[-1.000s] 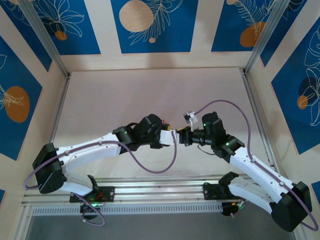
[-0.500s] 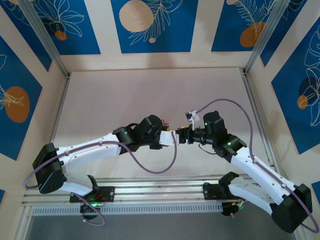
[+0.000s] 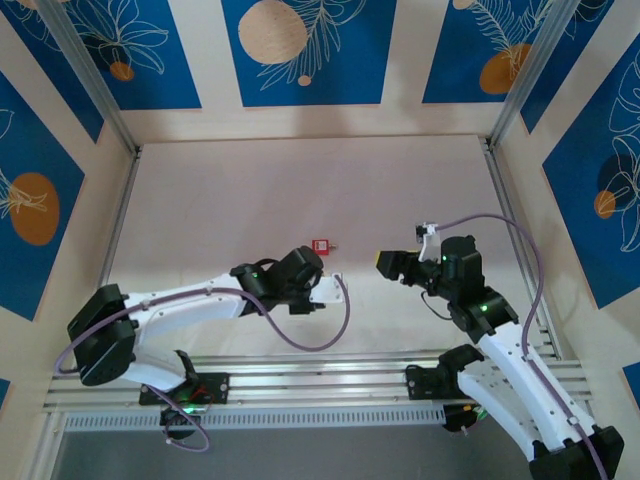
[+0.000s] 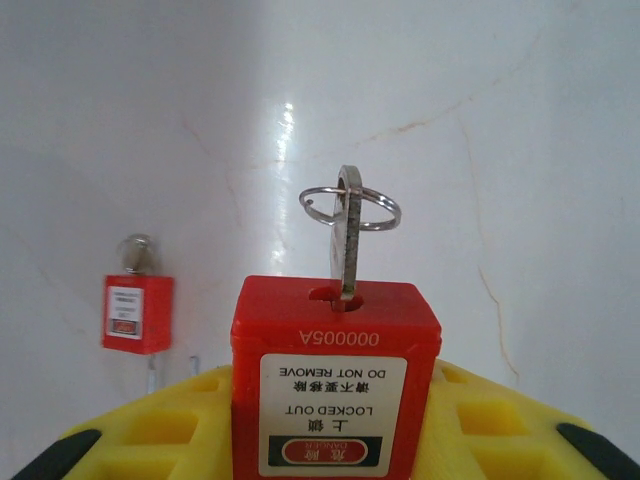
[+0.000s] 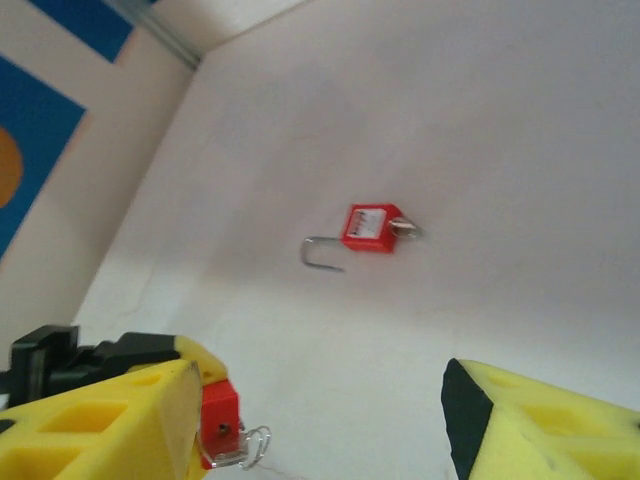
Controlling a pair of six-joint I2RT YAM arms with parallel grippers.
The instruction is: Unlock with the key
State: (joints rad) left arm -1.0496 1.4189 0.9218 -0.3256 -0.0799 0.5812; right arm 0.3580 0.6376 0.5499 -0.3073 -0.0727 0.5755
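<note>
My left gripper is holding a red padlock, now at the table's middle. It will let go of it on the white table, just nearer me than the other red padlock (image 3: 325, 284).
My left gripper (image 4: 335, 420) is shut on a red padlock (image 4: 335, 335), which sits between its yellow fingers (image 4: 150, 430) with the label facing the camera. A silver key (image 4: 347, 235) with a wire ring stands in the padlock's keyhole. In the top view the left gripper (image 3: 322, 288) is at the table's middle. My right gripper (image 3: 388, 264) hangs a short way to its right, apart from it. It is open with nothing between its fingers (image 5: 545, 425). The held padlock (image 5: 218, 418) and its key (image 5: 238, 450) also show past the right gripper's left finger.
A second red padlock (image 3: 321, 245) lies flat on the table just beyond the left gripper. Its shackle (image 5: 320, 252) is swung open and a key (image 5: 406, 229) is in it. The white table (image 3: 300, 190) is bounded by metal rails and patterned walls.
The right gripper has opened, come off the key and drawn back to the right. The left gripper, still holding the padlock, has shifted slightly toward the near edge.
</note>
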